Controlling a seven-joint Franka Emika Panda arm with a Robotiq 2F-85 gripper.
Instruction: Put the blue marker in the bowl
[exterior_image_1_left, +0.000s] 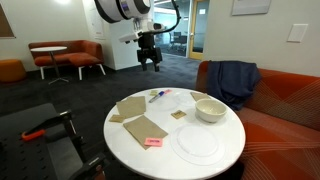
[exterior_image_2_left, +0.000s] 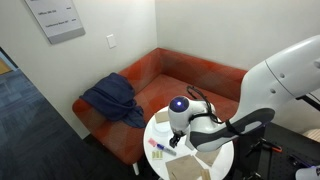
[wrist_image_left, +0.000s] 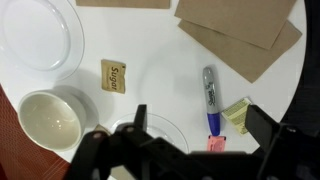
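Observation:
My gripper should grab the blue marker (exterior_image_1_left: 160, 95) (wrist_image_left: 213, 114) where its body meets the cap, next to the yellow-green packet.
The blue marker (wrist_image_left: 210, 97) lies flat on the round white table (wrist_image_left: 150, 60), its blue cap end toward the bottom of the wrist view. It also shows in an exterior view (exterior_image_1_left: 158, 96) near the table's far edge. The cream-white bowl (wrist_image_left: 48, 118) stands empty to the marker's left in the wrist view, and at the table's right side in an exterior view (exterior_image_1_left: 210, 109). My gripper (wrist_image_left: 203, 125) is open and empty. In an exterior view the gripper (exterior_image_1_left: 150, 62) hangs well above the table. The marker shows between my two fingers, far below them.
A flat white plate (wrist_image_left: 40, 35) lies beyond the bowl. Brown napkins (wrist_image_left: 240, 30), a sugar packet (wrist_image_left: 115, 76), a pink packet (wrist_image_left: 216, 143) and a yellow-green packet (wrist_image_left: 237, 113) lie around the marker. An orange sofa with a blue jacket (exterior_image_1_left: 232, 80) stands behind the table.

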